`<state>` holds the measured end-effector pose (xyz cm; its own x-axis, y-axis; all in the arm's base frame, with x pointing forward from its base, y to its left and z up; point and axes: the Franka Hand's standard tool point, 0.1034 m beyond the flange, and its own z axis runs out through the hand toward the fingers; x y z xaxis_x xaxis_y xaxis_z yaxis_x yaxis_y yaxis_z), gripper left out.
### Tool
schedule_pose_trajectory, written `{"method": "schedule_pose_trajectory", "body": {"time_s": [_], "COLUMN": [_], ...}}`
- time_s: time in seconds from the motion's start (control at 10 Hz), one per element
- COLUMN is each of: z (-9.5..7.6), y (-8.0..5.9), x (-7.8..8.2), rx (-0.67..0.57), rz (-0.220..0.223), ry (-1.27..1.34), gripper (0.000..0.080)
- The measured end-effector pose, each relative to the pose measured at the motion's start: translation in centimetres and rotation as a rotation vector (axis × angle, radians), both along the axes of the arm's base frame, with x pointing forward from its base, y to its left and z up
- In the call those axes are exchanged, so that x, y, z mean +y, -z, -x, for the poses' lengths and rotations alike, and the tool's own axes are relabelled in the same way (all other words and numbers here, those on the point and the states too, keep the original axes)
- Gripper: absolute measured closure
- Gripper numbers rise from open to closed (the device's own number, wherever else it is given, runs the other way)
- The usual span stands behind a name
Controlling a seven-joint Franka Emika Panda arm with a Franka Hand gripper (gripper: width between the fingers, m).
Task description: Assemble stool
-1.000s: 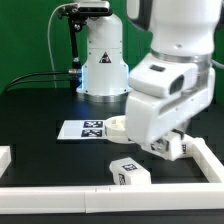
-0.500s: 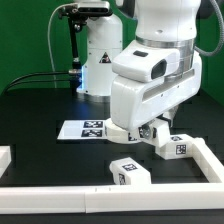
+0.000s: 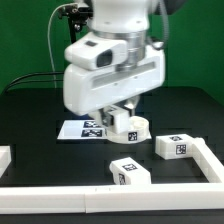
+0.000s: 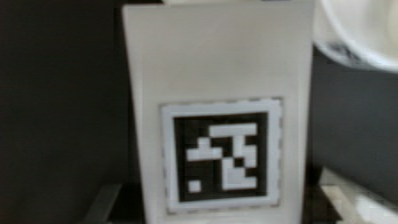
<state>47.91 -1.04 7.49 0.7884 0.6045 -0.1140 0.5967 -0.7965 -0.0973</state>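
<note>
The robot's gripper will release the white stool leg on the black table (image 3: 49, 139) beside the marker board, opposite the seat disc. The leg is now held at the seat disc.
In the exterior view my gripper (image 3: 118, 113) hangs under the big white arm, shut on a white stool leg (image 3: 121, 119) that bears a tag. It holds the leg at the round seat disc (image 3: 134, 130); whether they touch I cannot tell. In the wrist view the held leg (image 4: 217, 90) fills the frame between my dark fingers (image 4: 111, 200), with my gripper (image 4: 222, 208) at its end. An edge of the seat disc (image 4: 359, 40) shows beside it. Two more legs lie on the table, one at the exterior view's right (image 3: 172, 147) and one in front (image 3: 128, 171).
The marker board (image 3: 80, 130) lies flat just to the exterior view's left of the seat disc. White border rails run along the front (image 3: 60, 204) and the right (image 3: 212, 160) of the black table. The robot base (image 3: 100, 60) stands behind.
The arm has swung from the exterior view's right toward the left, carrying the leg to the seat disc. The leg on the right now lies uncovered.
</note>
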Motion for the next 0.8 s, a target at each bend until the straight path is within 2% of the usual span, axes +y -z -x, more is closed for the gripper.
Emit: {"method": "schedule_pose_trajectory", "body": {"time_s": [0.2, 0.6, 0.7, 0.8], "z": [-0.1, 0.0, 1.4, 2.9], "y": [0.0, 0.2, 1.0, 2.0], "x": [0.6, 0.1, -1.9, -4.7], "rx": [-0.001, -0.009, -0.025, -0.037], "rz": [0.000, -0.001, 0.003, -0.007], "ry": [-0.008, 0.000, 0.042, 0.047], "gripper": [0.0462, 0.0462, 0.0462, 0.0462]}}
